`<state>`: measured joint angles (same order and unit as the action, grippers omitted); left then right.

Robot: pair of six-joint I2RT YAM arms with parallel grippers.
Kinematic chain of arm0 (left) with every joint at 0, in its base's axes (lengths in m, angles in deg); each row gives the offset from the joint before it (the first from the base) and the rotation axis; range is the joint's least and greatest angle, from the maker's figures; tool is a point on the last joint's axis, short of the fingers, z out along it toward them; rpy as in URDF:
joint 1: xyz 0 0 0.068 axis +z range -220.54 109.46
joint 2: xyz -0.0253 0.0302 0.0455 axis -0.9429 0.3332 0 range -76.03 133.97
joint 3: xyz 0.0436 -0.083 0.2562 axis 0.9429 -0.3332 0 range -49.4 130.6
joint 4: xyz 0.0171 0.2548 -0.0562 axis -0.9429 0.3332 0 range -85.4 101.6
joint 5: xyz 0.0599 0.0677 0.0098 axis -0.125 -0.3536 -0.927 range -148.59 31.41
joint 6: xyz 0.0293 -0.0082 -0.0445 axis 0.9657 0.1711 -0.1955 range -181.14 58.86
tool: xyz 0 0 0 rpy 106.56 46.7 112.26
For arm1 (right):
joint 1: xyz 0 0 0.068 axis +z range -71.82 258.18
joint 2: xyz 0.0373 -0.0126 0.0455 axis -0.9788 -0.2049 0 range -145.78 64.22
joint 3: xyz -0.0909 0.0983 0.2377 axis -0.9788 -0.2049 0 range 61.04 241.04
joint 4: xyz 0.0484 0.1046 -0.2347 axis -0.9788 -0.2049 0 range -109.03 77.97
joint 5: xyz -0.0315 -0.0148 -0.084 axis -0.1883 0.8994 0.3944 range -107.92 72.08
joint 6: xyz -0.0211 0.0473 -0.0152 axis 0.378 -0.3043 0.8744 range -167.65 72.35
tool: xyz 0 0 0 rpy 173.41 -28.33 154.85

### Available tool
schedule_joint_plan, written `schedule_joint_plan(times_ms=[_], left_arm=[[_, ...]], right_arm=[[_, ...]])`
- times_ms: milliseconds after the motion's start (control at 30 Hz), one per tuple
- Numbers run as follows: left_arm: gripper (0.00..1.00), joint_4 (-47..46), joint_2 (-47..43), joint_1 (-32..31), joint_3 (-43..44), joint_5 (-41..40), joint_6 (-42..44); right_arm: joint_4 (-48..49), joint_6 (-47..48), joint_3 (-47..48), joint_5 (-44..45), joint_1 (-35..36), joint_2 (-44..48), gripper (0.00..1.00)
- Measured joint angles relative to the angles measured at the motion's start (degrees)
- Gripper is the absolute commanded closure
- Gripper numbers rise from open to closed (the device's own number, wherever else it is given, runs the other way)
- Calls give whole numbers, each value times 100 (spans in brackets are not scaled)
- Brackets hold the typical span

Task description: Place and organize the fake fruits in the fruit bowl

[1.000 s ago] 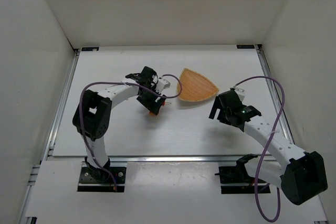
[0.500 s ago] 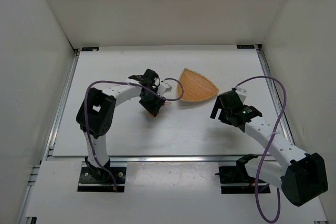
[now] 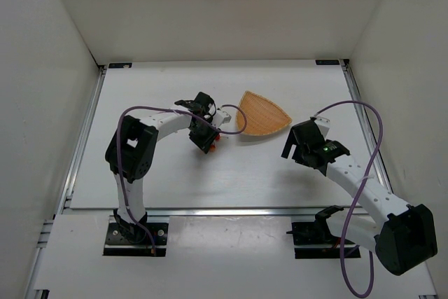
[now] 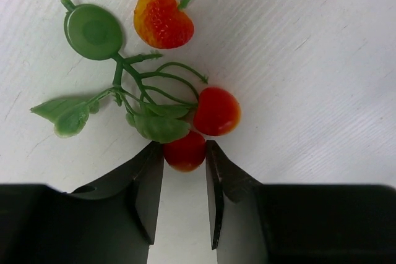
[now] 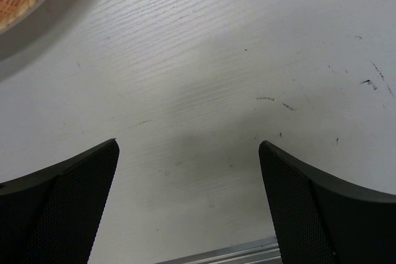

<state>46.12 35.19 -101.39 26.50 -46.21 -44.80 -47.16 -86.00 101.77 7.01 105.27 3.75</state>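
My left gripper is going to release the lower red berry and its cluster in the middle of the tan fruit bowl (image 3: 261, 120).
The fake fruits (image 4: 163, 26) lying on the white table are a loose orange-red piece and one small cluster of two red berries, green leaves and thin stems. My left gripper (image 4: 184, 150) is shut on the lower red berry (image 4: 185, 154), one finger on each side of it. From above, the left gripper (image 3: 208, 142) sits just left of the fruit bowl (image 3: 262, 115), a tan rounded-triangle dish with nothing showing in it. My right gripper (image 5: 189, 149) hangs open over bare table, below and right of the bowl, whose rim (image 5: 25, 4) shows at its view's top left.
White walls enclose the table on three sides. A metal rail (image 5: 235, 251) runs along the near edge. Purple cables (image 3: 364, 152) loop from both arms.
The left gripper's jaws have come together onto the red berry. Its wrist has shifted slightly towards the bowl. The right arm has not moved.
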Motion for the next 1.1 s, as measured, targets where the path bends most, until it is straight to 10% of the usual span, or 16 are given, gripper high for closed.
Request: schedule_joint_plan(times_ms=[333,833,1033,1100], left_arm=[[89,704,-146,-2,402,-409,13],[89,881,892,-922,4629,-955,337],[71,669,1989,-1231,5171,-813,332],[44,688,2173,-1266,5171,-820,334]], right_arm=[[-90,7,79,48,0,0,1],[-98,-33,122,184,-131,-103,1],[-105,0,122,238,-238,57,1],[-92,74,122,227,-238,164,1]])
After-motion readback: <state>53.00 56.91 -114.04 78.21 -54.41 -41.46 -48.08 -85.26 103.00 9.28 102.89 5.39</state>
